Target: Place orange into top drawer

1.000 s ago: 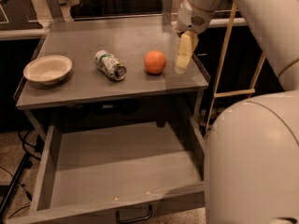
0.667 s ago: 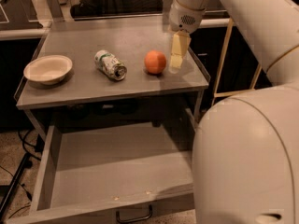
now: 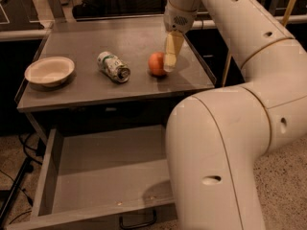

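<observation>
The orange's side [image 3: 162, 63] facing away from the green-and-white can is the next place for my gripper, which should move there and then close on it.
The orange [image 3: 156, 63] sits on the grey tabletop [image 3: 124, 35], right of centre. My gripper [image 3: 171, 56] hangs down from the arm right at the orange's right side, overlapping its edge; I cannot tell whether it touches the fruit. The top drawer [image 3: 96, 169] is pulled open below the tabletop, and the part I can see is bare. Its black handle [image 3: 136, 220] is at the front edge. My arm hides the drawer's right part.
A green-and-white can [image 3: 113, 66] lies left of the orange. A white bowl [image 3: 49, 71] stands at the tabletop's left end. My large white arm [image 3: 225, 143] fills the right side. Cables [image 3: 19, 147] lie on the floor at the left.
My gripper has moved left, from a small gap beside the orange to its right edge. My arm now covers more of the drawer's right side. The orange has not moved.
</observation>
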Robot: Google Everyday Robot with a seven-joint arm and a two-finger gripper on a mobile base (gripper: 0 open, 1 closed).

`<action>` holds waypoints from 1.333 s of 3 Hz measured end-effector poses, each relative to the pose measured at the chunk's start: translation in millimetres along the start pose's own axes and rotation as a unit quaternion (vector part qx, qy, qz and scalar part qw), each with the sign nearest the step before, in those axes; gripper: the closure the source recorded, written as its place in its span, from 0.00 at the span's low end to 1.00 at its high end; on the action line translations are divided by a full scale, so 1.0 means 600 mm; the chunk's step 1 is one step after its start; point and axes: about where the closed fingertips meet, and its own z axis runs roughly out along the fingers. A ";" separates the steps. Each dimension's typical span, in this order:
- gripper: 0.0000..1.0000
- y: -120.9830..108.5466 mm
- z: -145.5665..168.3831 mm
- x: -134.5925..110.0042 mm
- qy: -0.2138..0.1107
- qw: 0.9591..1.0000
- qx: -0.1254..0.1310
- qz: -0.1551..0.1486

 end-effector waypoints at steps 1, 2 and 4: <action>0.00 -0.029 0.010 -0.016 -0.015 0.999 0.028 -0.001; 0.00 -0.032 0.018 -0.028 -0.021 0.999 0.031 -0.006; 0.00 -0.042 0.041 -0.046 -0.027 0.999 0.026 -0.006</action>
